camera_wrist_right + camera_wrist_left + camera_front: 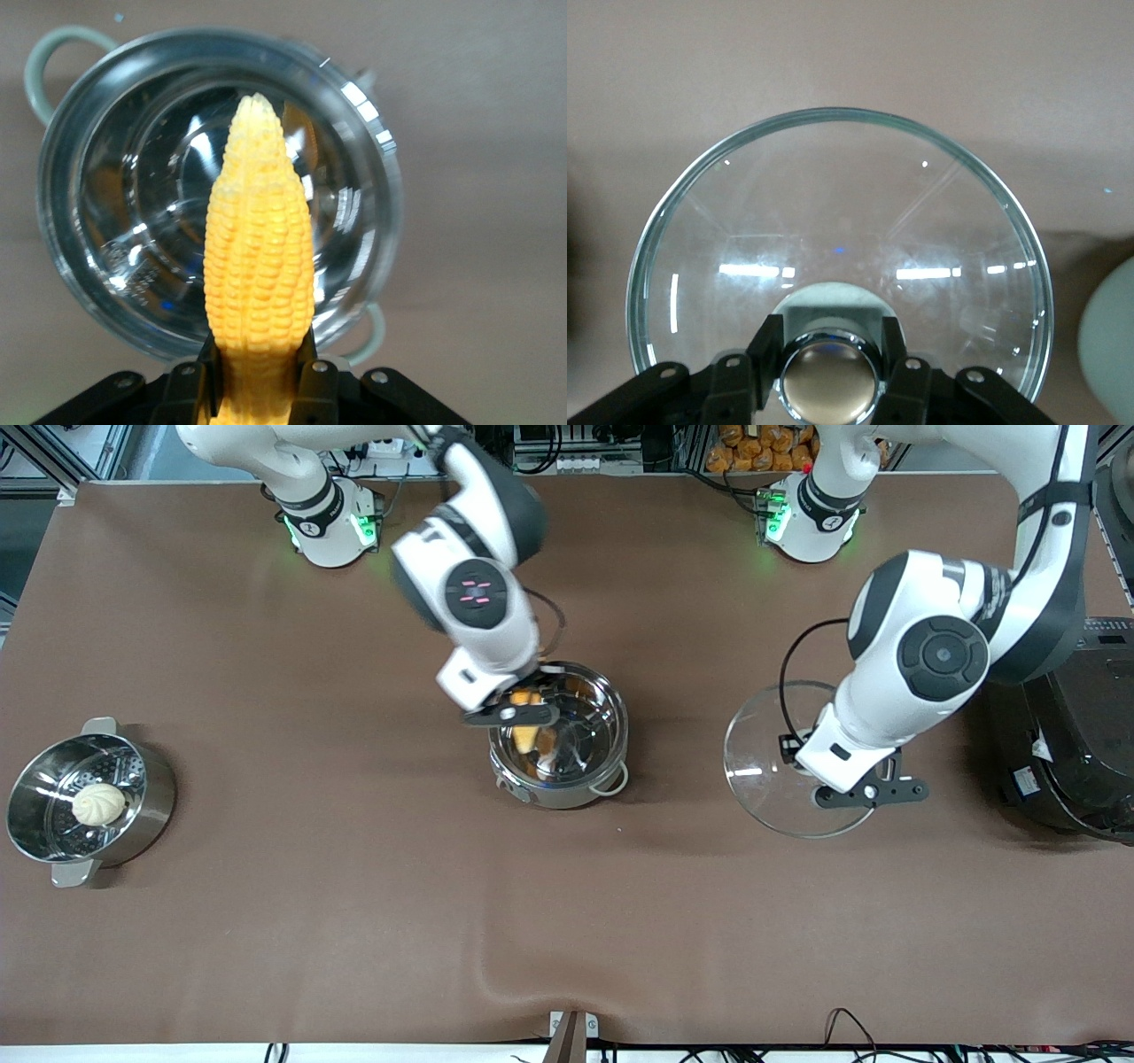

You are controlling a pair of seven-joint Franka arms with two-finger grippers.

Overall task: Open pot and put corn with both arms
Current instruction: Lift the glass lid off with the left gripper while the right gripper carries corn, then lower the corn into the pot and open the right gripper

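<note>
Next, my left gripper lets go of the glass lid on the bare table [810,751] between the open steel pot and the black rice cooker.
The steel pot [609,731] stands open at the table's middle, with pale loop handles. My right gripper [529,714] is over the pot and shut on the yellow-orange corn [529,731]. In the right wrist view the corn [259,248] points out from the gripper [259,382] over the pot's hollow [133,186]. My left gripper [830,777] is shut on the tan knob [830,379] of the clear glass lid [760,757]. It holds the lid well up over the table toward the left arm's end. The lid [833,195] fills the left wrist view under the gripper [830,376].
A steel pot with a steamer insert [146,788] holds a white bun [98,803] at the right arm's end of the table. A large black rice cooker [1076,726] stands at the left arm's end, close to the left arm's elbow.
</note>
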